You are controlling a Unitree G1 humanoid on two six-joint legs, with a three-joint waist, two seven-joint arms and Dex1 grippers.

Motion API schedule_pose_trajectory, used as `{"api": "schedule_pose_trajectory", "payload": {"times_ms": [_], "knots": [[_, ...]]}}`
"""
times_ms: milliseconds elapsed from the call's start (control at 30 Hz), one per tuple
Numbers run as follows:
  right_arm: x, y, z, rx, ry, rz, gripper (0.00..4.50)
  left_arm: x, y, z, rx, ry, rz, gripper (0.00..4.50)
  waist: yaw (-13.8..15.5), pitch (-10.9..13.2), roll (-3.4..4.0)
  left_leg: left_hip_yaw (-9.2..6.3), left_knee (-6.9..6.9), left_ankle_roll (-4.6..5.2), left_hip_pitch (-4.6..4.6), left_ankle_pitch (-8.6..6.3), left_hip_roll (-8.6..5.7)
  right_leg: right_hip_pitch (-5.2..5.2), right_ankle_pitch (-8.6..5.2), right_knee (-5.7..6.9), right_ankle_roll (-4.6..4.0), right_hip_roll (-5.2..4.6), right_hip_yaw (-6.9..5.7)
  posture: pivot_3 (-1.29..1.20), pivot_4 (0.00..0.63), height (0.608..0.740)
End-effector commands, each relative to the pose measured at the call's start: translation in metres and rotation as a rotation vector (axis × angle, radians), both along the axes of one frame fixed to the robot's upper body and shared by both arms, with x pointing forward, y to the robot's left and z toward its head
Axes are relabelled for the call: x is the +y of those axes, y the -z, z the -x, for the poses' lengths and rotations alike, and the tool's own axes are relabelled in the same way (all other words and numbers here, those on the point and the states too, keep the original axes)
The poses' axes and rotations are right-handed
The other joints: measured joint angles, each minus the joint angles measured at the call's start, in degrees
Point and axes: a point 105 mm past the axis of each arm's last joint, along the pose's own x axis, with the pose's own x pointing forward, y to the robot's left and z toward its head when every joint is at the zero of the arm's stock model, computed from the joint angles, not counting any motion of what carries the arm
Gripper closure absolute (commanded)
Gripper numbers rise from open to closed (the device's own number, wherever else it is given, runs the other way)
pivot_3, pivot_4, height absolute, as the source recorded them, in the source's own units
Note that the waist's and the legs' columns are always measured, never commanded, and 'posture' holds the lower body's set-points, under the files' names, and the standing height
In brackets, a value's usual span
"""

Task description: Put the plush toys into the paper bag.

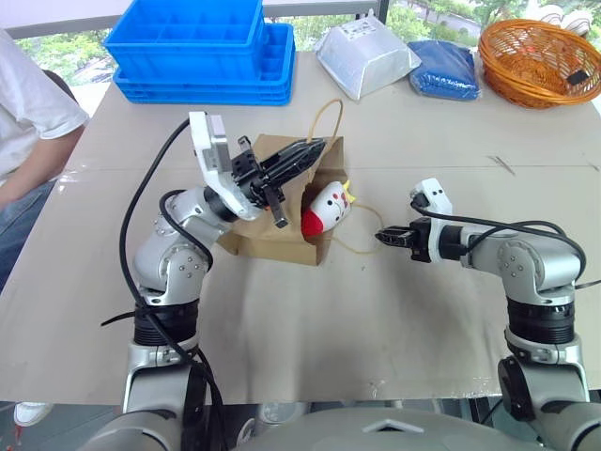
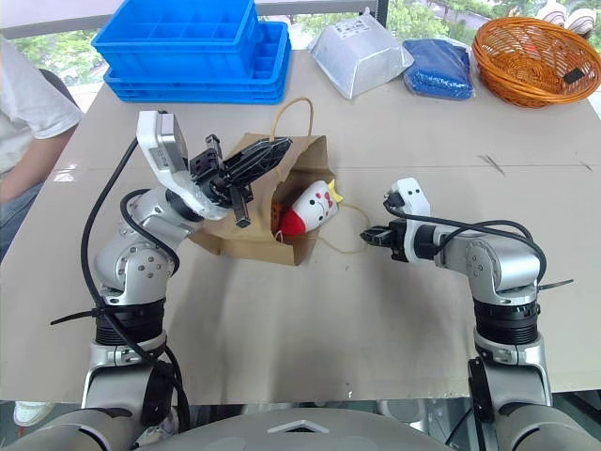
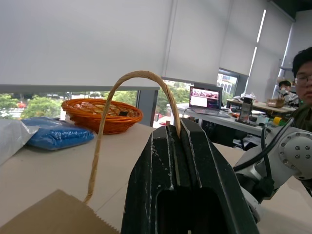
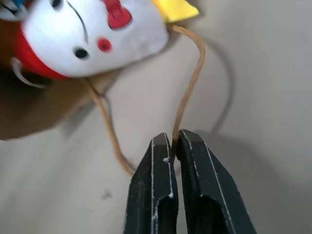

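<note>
My right gripper is going to let go of the tan paper bag, now on its side mid-table, and leave it standing on the bare table [image 1: 378, 242] [image 4: 161, 161] beneath the tip of my right gripper.
The tan paper bag [image 1: 272, 242] lies on its side mid-table with its mouth facing right. My left gripper [image 1: 317, 147] is shut on the bag's upper cord handle [image 3: 131, 75] at the mouth's top edge and holds it raised. The white plush toy [image 1: 327, 207], with red cap and yellow base, lies in the mouth, partly inside. Behind it a brown rounded shape [image 2: 276, 205] shows deeper in the bag. My right gripper [image 1: 380, 237] is shut on the lower cord handle [image 4: 187, 92], low over the table to the right of the toy.
Stacked blue crates [image 1: 202, 47] stand at the back left. A white plastic bag [image 1: 366, 56], a blue bundle [image 1: 443, 68] and an orange wicker basket [image 1: 540, 61] line the back right. A person [image 1: 23, 122] sits at the table's left edge.
</note>
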Motion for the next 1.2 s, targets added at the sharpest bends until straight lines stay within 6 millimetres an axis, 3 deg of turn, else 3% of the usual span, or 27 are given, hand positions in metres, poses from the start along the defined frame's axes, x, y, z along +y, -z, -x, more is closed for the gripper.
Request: {"api": "schedule_pose_trajectory", "payload": {"times_ms": [33,200,367,533,700,900,1033,1167,1200], "knots": [[-0.002,-0.039,-0.001,-0.082,0.021,-0.162,4.46,0.002,-0.016,0.006,-0.059,-0.007,0.050,4.50,-0.01,0.00,0.00,-0.01,0.00,0.00,0.00,0.00,0.00,0.00,0.00,0.00,0.00,0.00,0.00,0.00,0.150,0.740],[-0.020,-0.138,0.006,-0.322,-0.011,-0.501,4.46,0.016,-0.050,-0.004,-0.050,-0.049,0.233,4.50,0.07,0.10,0.13,0.00,0.10,0.00,-0.14,0.00,0.00,-0.13,0.01,0.07,0.01,-0.02,0.02,0.00,0.150,0.740],[-0.019,-0.188,0.019,-0.470,-0.073,-0.582,4.46,0.028,-0.055,-0.019,0.017,-0.096,0.338,4.50,-0.03,0.00,0.20,-0.14,-0.03,0.01,0.00,-0.01,0.00,0.00,0.00,0.10,0.00,-0.03,-0.12,0.00,0.150,0.740],[-0.018,-0.192,0.028,-0.475,-0.075,-0.560,4.46,0.024,-0.054,-0.029,-0.004,-0.110,0.297,4.50,-0.09,0.00,0.21,-0.06,-0.03,0.01,-0.05,-0.01,-0.03,-0.09,0.00,0.10,0.00,-0.06,-0.07,0.00,0.150,0.740],[-0.015,-0.215,0.046,-0.476,-0.075,-0.632,4.46,0.019,-0.049,-0.039,-0.035,-0.120,0.173,4.50,-0.23,0.00,0.20,0.03,-0.02,0.04,-0.07,0.00,-0.05,-0.07,0.00,0.06,0.01,-0.06,-0.03,0.00,0.150,0.740],[0.005,-0.231,0.064,-0.518,-0.144,-0.657,4.46,0.010,-0.052,-0.052,0.016,-0.016,0.022,4.50,-0.59,0.02,0.18,0.05,-0.02,0.28,-0.07,-0.12,0.05,-0.06,-0.01,0.01,0.01,0.16,-0.01,0.00,0.150,0.740],[0.013,-0.215,0.066,-0.483,-0.184,-0.542,4.46,0.012,-0.035,-0.065,0.060,0.072,-0.136,4.50,-0.88,0.01,0.18,0.08,0.01,0.31,-0.04,-0.13,0.06,-0.03,-0.01,0.03,0.01,0.21,0.04,0.00,0.150,0.740],[0.011,-0.195,0.054,-0.451,-0.147,-0.467,4.46,0.009,-0.014,-0.086,0.096,0.093,-0.236,4.50,-0.62,0.02,0.17,0.08,0.01,0.34,-0.06,-0.14,-0.03,0.01,-0.02,-0.11,0.01,0.22,0.00,0.00,0.150,0.740],[0.007,-0.188,0.049,-0.459,-0.125,-0.428,4.50,0.007,-0.016,-0.086,0.100,0.122,-0.231,4.16,-0.65,0.02,0.16,0.08,0.01,0.35,-0.12,-0.14,-0.03,0.01,-0.01,-0.16,0.01,0.23,0.00,0.00,0.150,0.740]]}}
